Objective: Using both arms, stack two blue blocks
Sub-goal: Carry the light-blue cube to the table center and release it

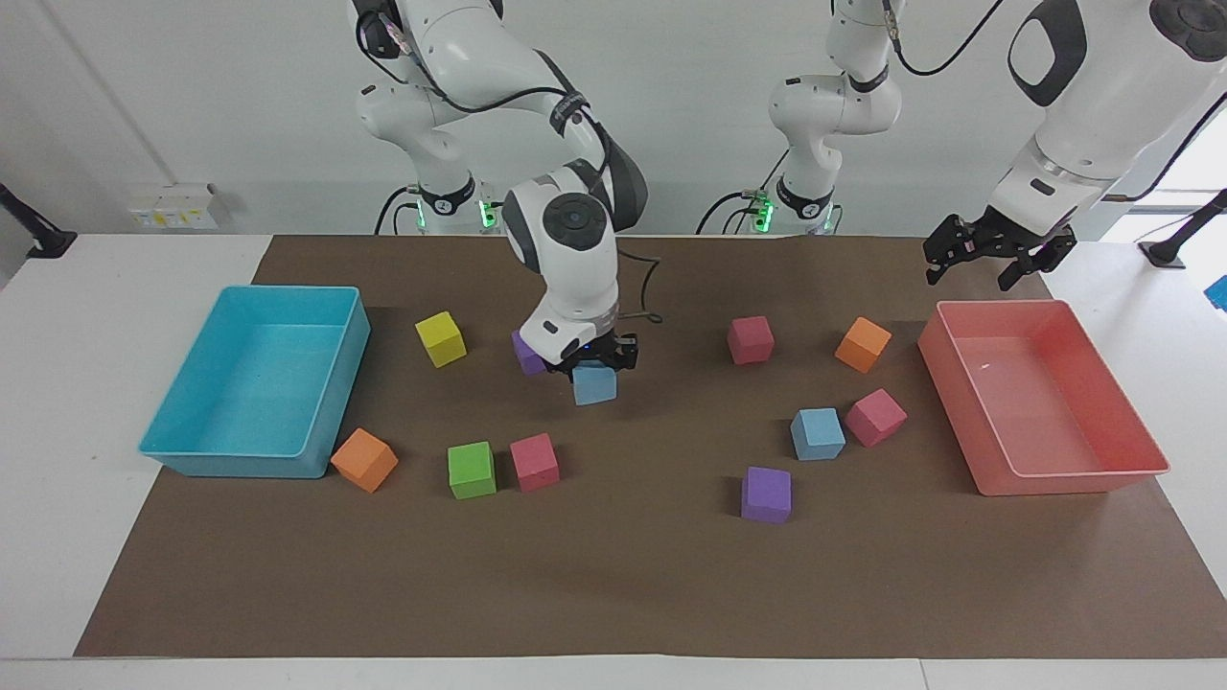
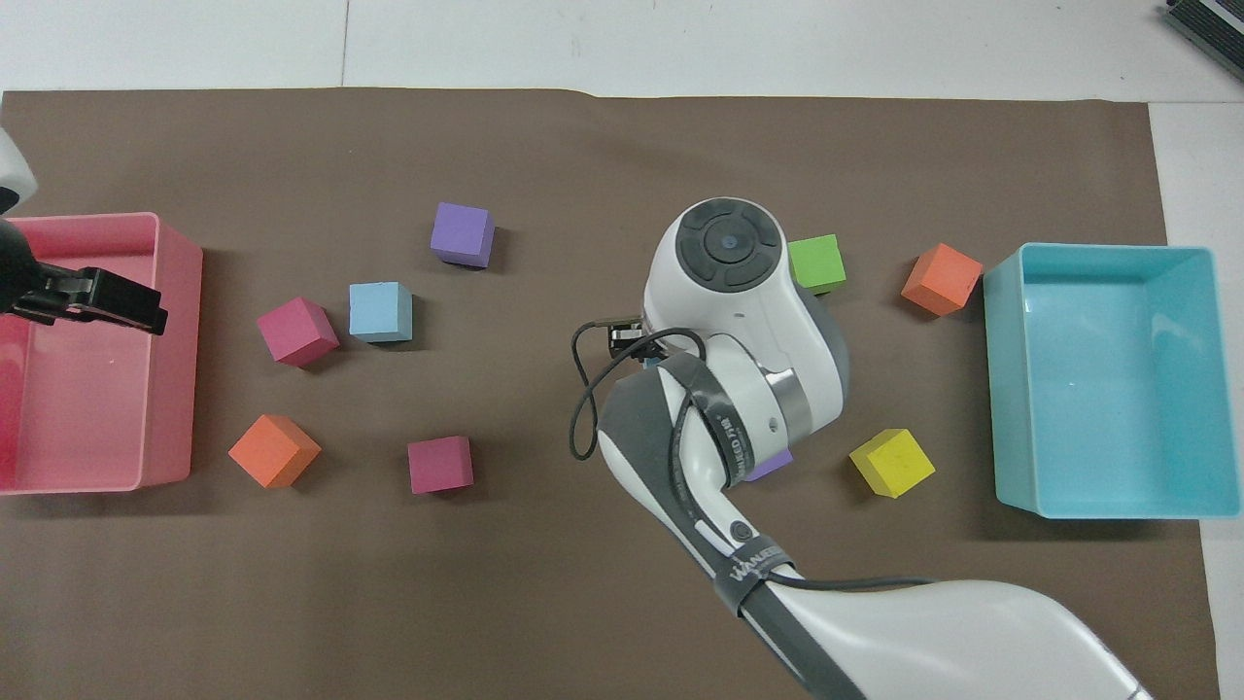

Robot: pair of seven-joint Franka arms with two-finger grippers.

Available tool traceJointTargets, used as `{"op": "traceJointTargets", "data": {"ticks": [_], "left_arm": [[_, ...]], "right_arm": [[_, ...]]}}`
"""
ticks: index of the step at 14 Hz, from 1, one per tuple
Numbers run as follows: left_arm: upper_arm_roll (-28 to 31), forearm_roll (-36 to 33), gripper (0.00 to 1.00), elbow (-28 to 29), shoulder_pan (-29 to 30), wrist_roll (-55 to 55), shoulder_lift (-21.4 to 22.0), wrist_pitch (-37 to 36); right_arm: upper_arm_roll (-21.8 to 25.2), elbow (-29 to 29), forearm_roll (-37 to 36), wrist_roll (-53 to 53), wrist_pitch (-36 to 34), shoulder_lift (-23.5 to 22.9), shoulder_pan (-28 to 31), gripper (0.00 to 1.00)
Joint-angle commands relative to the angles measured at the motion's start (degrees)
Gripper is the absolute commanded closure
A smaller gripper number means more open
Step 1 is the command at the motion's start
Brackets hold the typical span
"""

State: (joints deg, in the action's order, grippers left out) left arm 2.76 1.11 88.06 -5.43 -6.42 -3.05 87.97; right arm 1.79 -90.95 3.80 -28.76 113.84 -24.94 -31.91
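Observation:
Next, I let go of the light-blue block in my right gripper halfway between the second light-blue block and the half-hidden purple cube (image 2: 588, 383) on the mat.
My right gripper (image 1: 596, 368) is shut on one light-blue block (image 1: 595, 385) and holds it a little above the middle of the brown mat, beside a purple cube (image 1: 525, 353). In the overhead view the right arm's wrist hides that block; only the gripper's black body (image 2: 627, 342) shows. The second light-blue block (image 1: 818, 433) (image 2: 380, 312) rests on the mat toward the left arm's end, close to a pink cube (image 1: 875, 417). My left gripper (image 1: 997, 257) (image 2: 97, 299) waits, open and empty, over the red tray's rim (image 1: 1074, 482).
A cyan tray (image 1: 249, 462) stands at the right arm's end. Loose cubes lie on the mat: yellow (image 1: 441, 338), green (image 1: 472, 470), pink (image 1: 534, 462), orange (image 1: 364, 460), purple (image 1: 766, 494), pink (image 1: 750, 339), orange (image 1: 863, 344).

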Motion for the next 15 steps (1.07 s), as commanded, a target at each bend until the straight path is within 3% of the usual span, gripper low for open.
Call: {"op": "traceJointTargets", "data": {"ticks": [1, 7, 15], "left_arm": [[0.0, -0.5, 0.0, 1.3, 0.1, -0.3, 1.3, 0.4], [0.0, -0.5, 0.0, 1.3, 0.1, -0.3, 1.3, 0.4], [0.0, -0.5, 0.0, 1.3, 0.1, -0.3, 1.3, 0.4]], "right_arm": [[0.1, 6.5, 0.2, -5.8, -1.2, -5.3, -2.6, 1.0], [0.1, 6.5, 0.5, -12.5, 5.8, -8.4, -6.5, 1.0], [0.1, -1.2, 0.6, -16.2, 12.5, -7.8, -6.9, 1.0]]}}
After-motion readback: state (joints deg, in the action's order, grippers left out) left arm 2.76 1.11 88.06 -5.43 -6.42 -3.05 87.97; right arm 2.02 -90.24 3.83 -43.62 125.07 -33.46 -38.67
